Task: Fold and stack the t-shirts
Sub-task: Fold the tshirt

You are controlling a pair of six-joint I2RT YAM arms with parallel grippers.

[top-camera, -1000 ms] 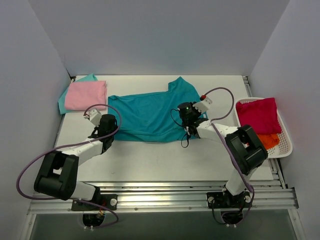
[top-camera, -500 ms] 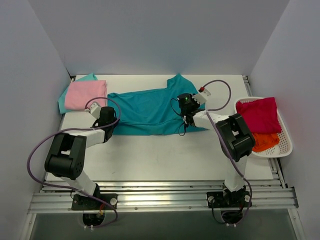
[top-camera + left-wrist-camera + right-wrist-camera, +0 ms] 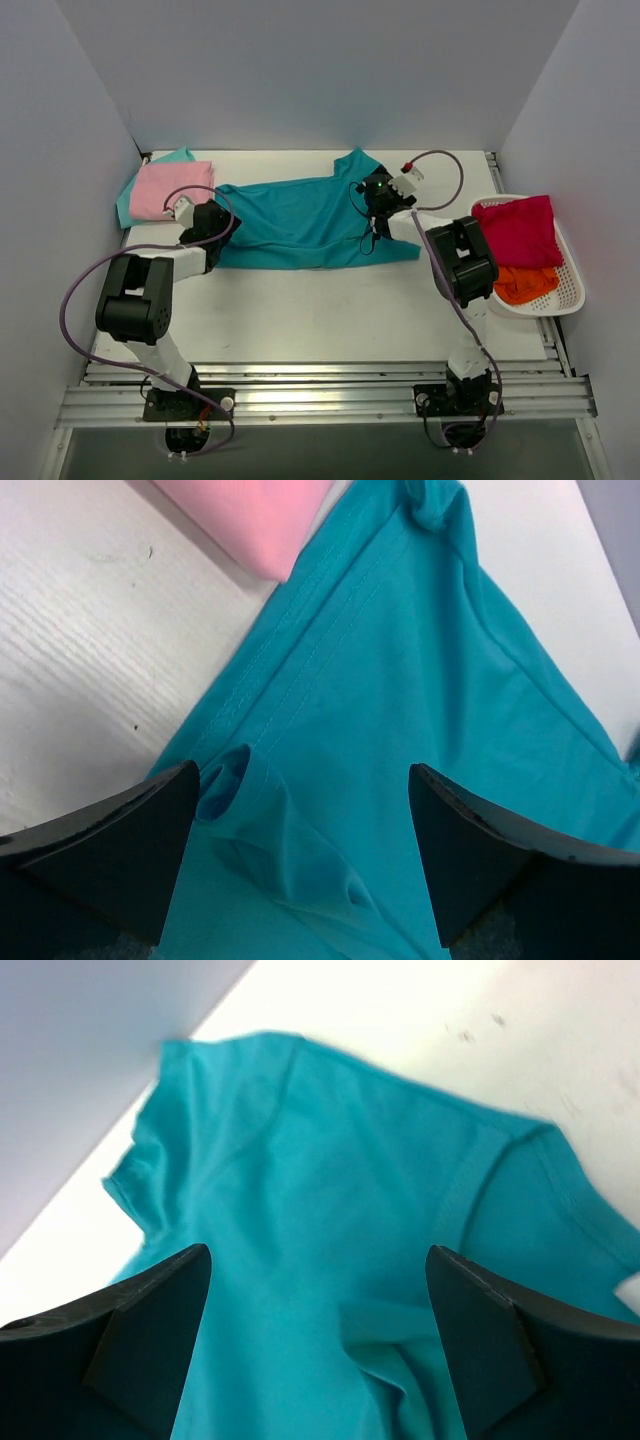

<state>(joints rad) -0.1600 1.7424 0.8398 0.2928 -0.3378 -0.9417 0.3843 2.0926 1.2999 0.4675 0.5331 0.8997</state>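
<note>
A soft fold of the teal t-shirt lies rumpled under the robot's right gripper, so that gripper should pinch that fold (image 3: 400,1402) and pull it toward the back edge of the t-shirt.
The large teal t-shirt (image 3: 300,225) lies folded lengthwise across the middle of the table. My left gripper (image 3: 208,224) hangs open over its left end, and a small pucker of teal cloth (image 3: 285,830) lies loose between the fingers. Over the shirt's right end, near the sleeve, my right gripper (image 3: 378,194) is also open, above a soft fold of cloth (image 3: 420,1340). The left gripper (image 3: 300,825) and the right gripper (image 3: 318,1310) hold nothing. A folded pink t-shirt (image 3: 170,188) rests on a mint-teal one (image 3: 180,156) at the back left.
A white basket (image 3: 572,292) at the right edge of the table holds a crimson t-shirt (image 3: 515,228) and an orange one (image 3: 522,285). The pink shirt's corner (image 3: 265,520) lies close to the left gripper. Bare white table (image 3: 300,310) stretches in front of the teal shirt.
Both grippers moved towards the back of the table with the teal shirt's near edge, then opened and let it go. The shirt now lies narrower.
</note>
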